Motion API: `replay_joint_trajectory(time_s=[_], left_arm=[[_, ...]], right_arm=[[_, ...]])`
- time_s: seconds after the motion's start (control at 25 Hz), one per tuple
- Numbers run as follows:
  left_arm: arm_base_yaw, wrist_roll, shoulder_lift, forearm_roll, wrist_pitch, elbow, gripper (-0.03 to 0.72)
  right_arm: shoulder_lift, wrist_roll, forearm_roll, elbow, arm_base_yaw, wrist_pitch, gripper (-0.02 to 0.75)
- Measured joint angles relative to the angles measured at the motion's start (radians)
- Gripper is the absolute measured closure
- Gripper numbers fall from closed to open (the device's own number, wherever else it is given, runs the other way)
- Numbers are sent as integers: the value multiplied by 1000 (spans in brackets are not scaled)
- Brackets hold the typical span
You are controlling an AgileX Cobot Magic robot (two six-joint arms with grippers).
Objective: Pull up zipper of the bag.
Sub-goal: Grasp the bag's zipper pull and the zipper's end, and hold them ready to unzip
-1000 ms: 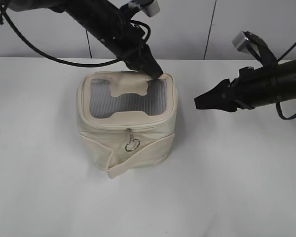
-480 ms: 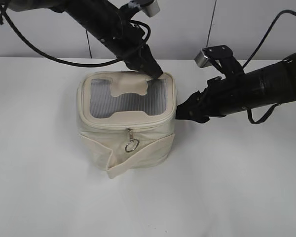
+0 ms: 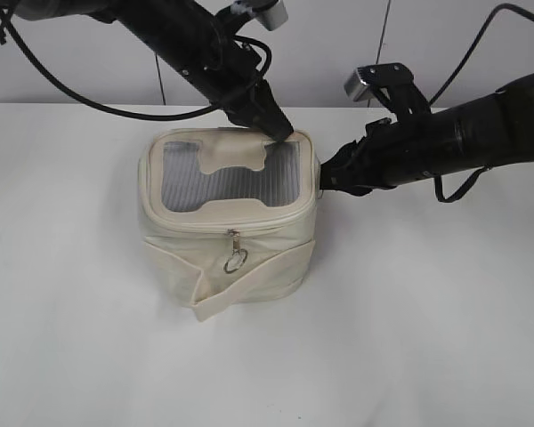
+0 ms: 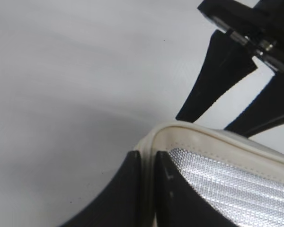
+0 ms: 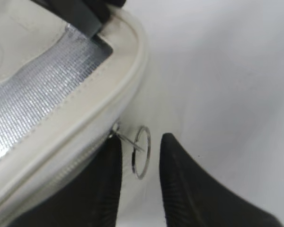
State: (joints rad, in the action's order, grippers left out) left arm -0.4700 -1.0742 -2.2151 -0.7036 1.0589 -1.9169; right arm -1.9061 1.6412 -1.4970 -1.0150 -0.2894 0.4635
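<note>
The silver ring pull hangs loose at my right fingertips, close against the bag's rim; I need to back off and grip its loose end (image 5: pixel 141 175).
The cream bag (image 3: pixel 222 258) with its grey mesh lid stands in the middle of the white table. My left gripper (image 3: pixel 280 133) is shut on the lid's back right rim, which shows pinched between the jaws in the left wrist view (image 4: pixel 149 161). My right gripper (image 3: pixel 325 178) is at the bag's right side, open. In the right wrist view its jaws (image 5: pixel 141 142) straddle a silver ring pull (image 5: pixel 142 152) hanging from a slider on the zipper (image 5: pixel 61 170). A second slider with a ring pull (image 3: pixel 236 258) hangs at the bag's front.
The white table (image 3: pixel 427 338) lies all round the bag. A pale wall (image 3: pixel 338 53) rises behind it. A loose strap end (image 3: pixel 209 309) sticks out at the bag's front bottom.
My right arm has moved left, from well off the bag to its right side, and the ring pull now sits between its open jaws. The left arm and the bag have not moved.
</note>
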Motion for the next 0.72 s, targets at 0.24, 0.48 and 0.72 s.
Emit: replay_joint_trajectory(time_s=[0.24, 0.48, 0.72], left_arm=[[0, 0, 0, 0, -2, 0, 640], [0, 1, 0, 1, -5, 0, 640], [0, 6, 0, 2, -8, 0, 640]], right_arm=[[-1, -1, -1, -19, -1, 0, 729], [-1, -155, 192, -20, -4, 17, 729], [18, -288, 350, -19, -5, 101, 729]])
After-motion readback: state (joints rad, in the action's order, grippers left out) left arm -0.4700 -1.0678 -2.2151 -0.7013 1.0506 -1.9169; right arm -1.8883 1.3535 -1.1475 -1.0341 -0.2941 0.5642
